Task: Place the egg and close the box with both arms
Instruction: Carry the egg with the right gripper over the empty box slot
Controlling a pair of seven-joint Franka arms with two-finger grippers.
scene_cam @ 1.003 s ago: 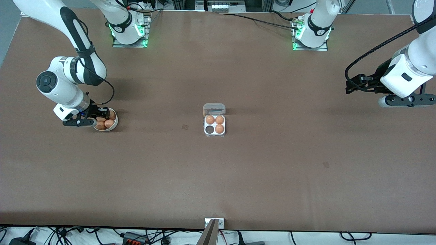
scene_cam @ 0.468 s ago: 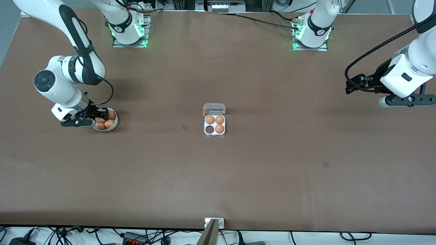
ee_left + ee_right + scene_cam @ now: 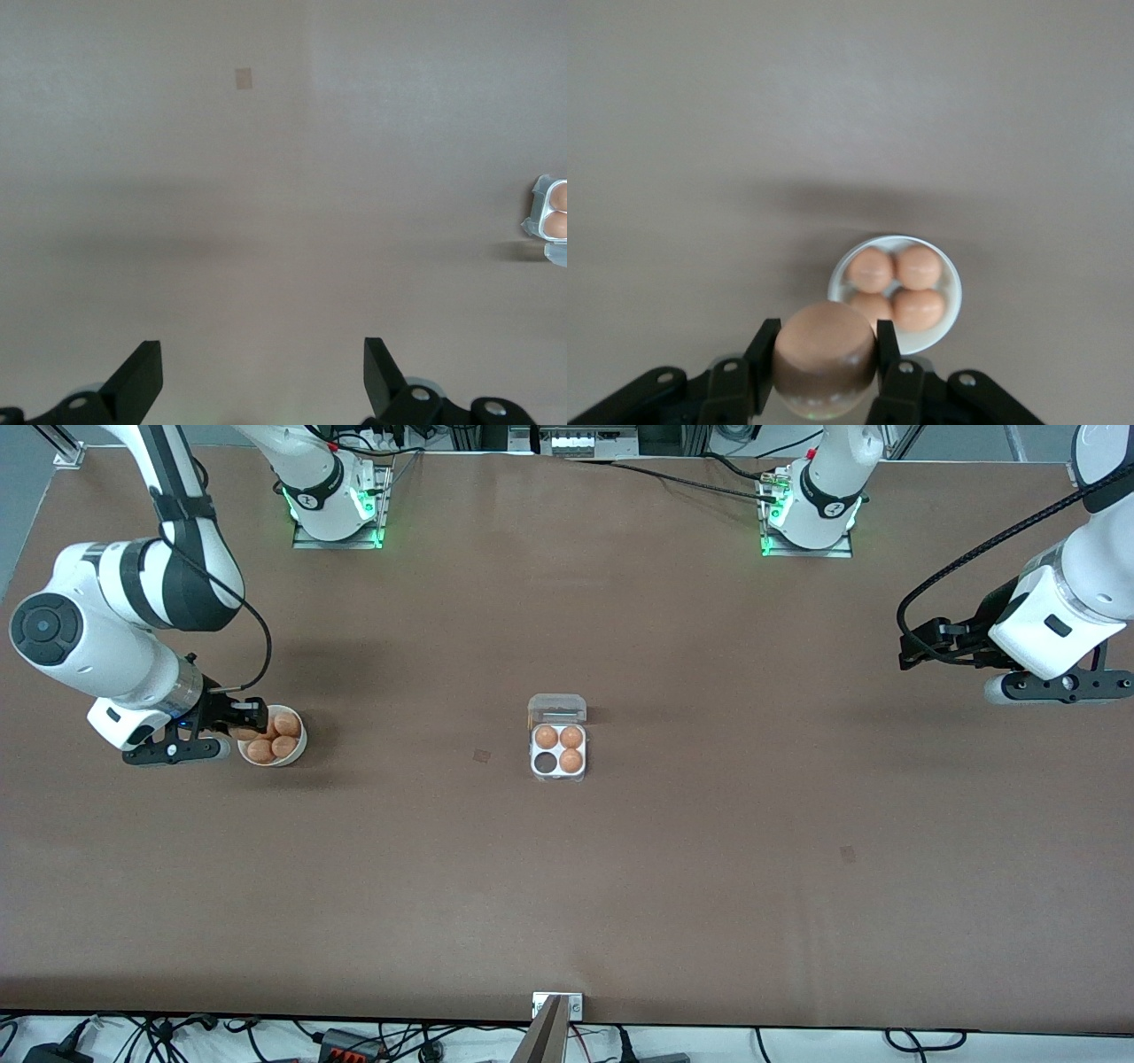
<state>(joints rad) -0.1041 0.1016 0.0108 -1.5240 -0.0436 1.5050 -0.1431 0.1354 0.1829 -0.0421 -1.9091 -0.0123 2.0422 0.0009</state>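
Next, my right gripper lets go of the brown egg in the bare cell of the box (image 3: 545, 762), among the three brown eggs.
The box (image 3: 558, 766) lies mid-table with its clear lid (image 3: 557, 708) hinged open; three brown eggs fill its cells and one cell (image 3: 543, 762) is bare. My right gripper (image 3: 824, 352) is shut on a brown egg (image 3: 824, 347), up in the air above the edge of the white bowl (image 3: 954, 301). In the front view the right gripper (image 3: 241, 722) hangs over the bowl (image 3: 304, 737) rim toward the right arm's end of the table. My left gripper (image 3: 263, 372) waits open with nothing between its fingers, over bare table at the left arm's end (image 3: 912, 646). The box (image 3: 551, 217) shows at that view's edge.
Several brown eggs (image 3: 897, 288) stay in the bowl. Small darker patches mark the brown tabletop (image 3: 481, 756). A metal bracket (image 3: 557, 1005) sits at the table edge nearest the front camera.
My right gripper has risen out of the bowl with the egg and drifted toward the right arm's end of the table. The left arm has not moved.
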